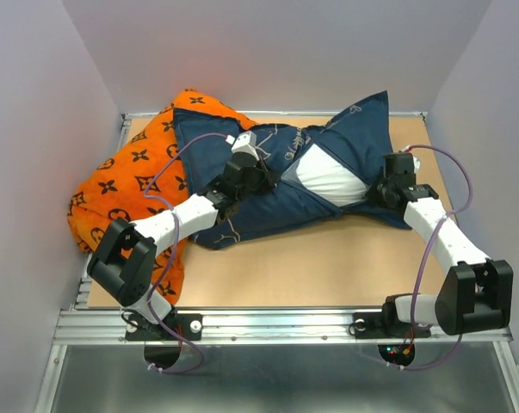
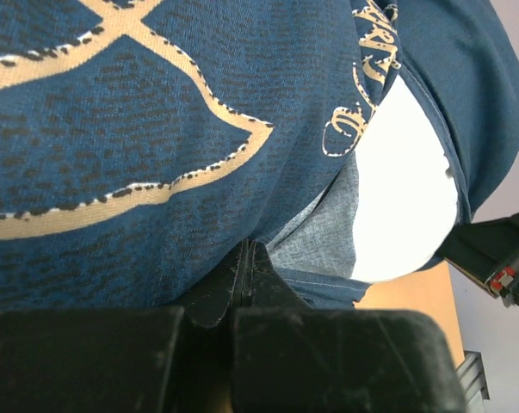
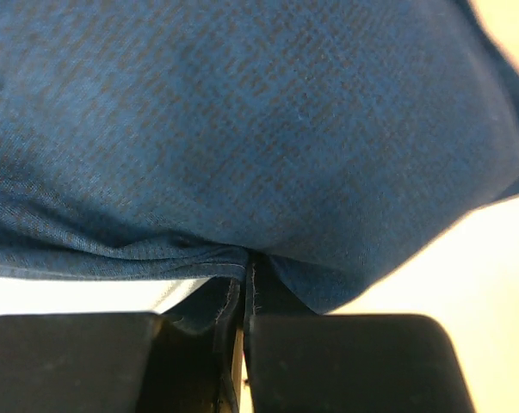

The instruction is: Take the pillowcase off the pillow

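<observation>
My left gripper is pinching the pillowcase beside the slit. It should open, take the white pillow inside (image 1: 333, 181) and pull while my right gripper holds the hem.
The navy pillowcase (image 1: 250, 215) lies across the back middle of the table. The white pillow (image 1: 332, 176) shows through its open slit. My left gripper (image 1: 263, 178) is on the pillowcase's middle, left of the opening. In the left wrist view its fingertips (image 2: 244, 258) are pressed shut at the fabric (image 2: 156, 129) beside the bare pillow (image 2: 405, 198). My right gripper (image 1: 381, 194) is at the pillowcase's right edge. In the right wrist view it (image 3: 246, 267) is shut on the folded hem of the fabric (image 3: 259, 129).
An orange cushion with black motifs (image 1: 130, 189) lies at the left, partly under the pillowcase and against the left wall. Bare wooden table (image 1: 328, 267) lies in front of the pillowcase. A metal rail (image 1: 285, 325) runs along the near edge. Walls close in on three sides.
</observation>
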`<state>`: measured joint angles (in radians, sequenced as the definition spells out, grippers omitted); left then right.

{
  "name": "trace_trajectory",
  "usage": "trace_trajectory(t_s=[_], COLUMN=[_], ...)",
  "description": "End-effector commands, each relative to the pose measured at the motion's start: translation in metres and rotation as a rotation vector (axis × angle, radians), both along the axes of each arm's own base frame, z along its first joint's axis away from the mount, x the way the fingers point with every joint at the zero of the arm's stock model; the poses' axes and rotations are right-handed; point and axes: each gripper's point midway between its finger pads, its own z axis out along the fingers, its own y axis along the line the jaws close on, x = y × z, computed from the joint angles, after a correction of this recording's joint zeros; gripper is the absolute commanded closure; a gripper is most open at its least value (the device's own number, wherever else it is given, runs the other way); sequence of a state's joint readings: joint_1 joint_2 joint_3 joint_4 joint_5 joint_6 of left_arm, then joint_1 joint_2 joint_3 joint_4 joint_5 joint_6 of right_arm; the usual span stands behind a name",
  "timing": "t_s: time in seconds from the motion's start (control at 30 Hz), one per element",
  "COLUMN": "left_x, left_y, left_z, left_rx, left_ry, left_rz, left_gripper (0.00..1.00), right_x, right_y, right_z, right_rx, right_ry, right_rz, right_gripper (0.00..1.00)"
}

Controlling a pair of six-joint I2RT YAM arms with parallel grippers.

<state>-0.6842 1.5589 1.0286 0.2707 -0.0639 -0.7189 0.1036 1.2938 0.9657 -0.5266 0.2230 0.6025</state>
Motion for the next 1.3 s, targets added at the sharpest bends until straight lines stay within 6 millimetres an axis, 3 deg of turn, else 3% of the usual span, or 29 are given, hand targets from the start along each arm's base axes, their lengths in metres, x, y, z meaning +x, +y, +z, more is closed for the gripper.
trace_trajectory(t_s=[0.0,0.03,0.13,0.3,0.33,0.37,0.43,0.47,0.5,0.57,0.77,0.97,1.1,1.27], left_x=[0.018,0.017,0.018,0.021,0.026,0.022,0.022,0.024,0.022,0.013,-0.021,-0.05,-0.055,-0.063], left_y=[0.089,0.083,0.066,0.039,0.036,0.028,0.023,0.017,0.012,-0.007,-0.062,-0.117,-0.156,-0.184], left_z=[-0.031,-0.025,0.001,0.043,0.061,0.063,0.077,0.096,0.098,0.126,0.164,0.18,0.153,0.13], left_rx=[0.277,0.277,0.315,0.365,0.377,0.399,0.434,0.44,0.458,0.452,0.466,0.41,0.444,0.437], left_ry=[0.033,0.016,-0.048,-0.128,-0.168,-0.175,-0.206,-0.248,-0.253,-0.313,-0.464,-0.574,-0.603,-0.655], left_rz=[0.178,0.149,0.084,0.034,0.047,0.029,0.037,0.027,0.012,-0.015,-0.214,-0.435,-0.547,-0.638], left_gripper=[1.0,1.0,1.0,1.0,0.96,0.93,0.87,0.79,0.75,0.65,0.52,0.47,0.47,0.41], right_x=[0.008,-0.002,-0.008,-0.017,-0.018,-0.019,-0.02,-0.02,-0.02,-0.021,-0.019,-0.02,-0.022,-0.024], right_y=[-0.011,0.005,0.017,0.03,0.036,0.04,0.04,0.041,0.041,0.042,0.04,0.038,0.036,0.036], right_z=[0.003,0.0,0.014,0.062,0.069,0.082,0.09,0.093,0.096,0.098,0.099,0.104,0.104,0.1], right_rx=[0.058,0.116,0.166,0.217,0.236,0.25,0.253,0.252,0.252,0.255,0.25,0.257,0.272,0.289], right_ry=[-0.111,-0.127,-0.205,-0.354,-0.372,-0.405,-0.429,-0.437,-0.446,-0.45,-0.454,-0.467,-0.474,-0.465], right_rz=[-0.02,0.04,0.092,0.164,0.189,0.211,0.217,0.22,0.222,0.228,0.217,0.197,0.162,0.145], right_gripper=[0.99,0.99,0.99,1.0,0.99,0.99,0.99,1.0,0.99,0.99,0.99,0.99,1.0,1.0])
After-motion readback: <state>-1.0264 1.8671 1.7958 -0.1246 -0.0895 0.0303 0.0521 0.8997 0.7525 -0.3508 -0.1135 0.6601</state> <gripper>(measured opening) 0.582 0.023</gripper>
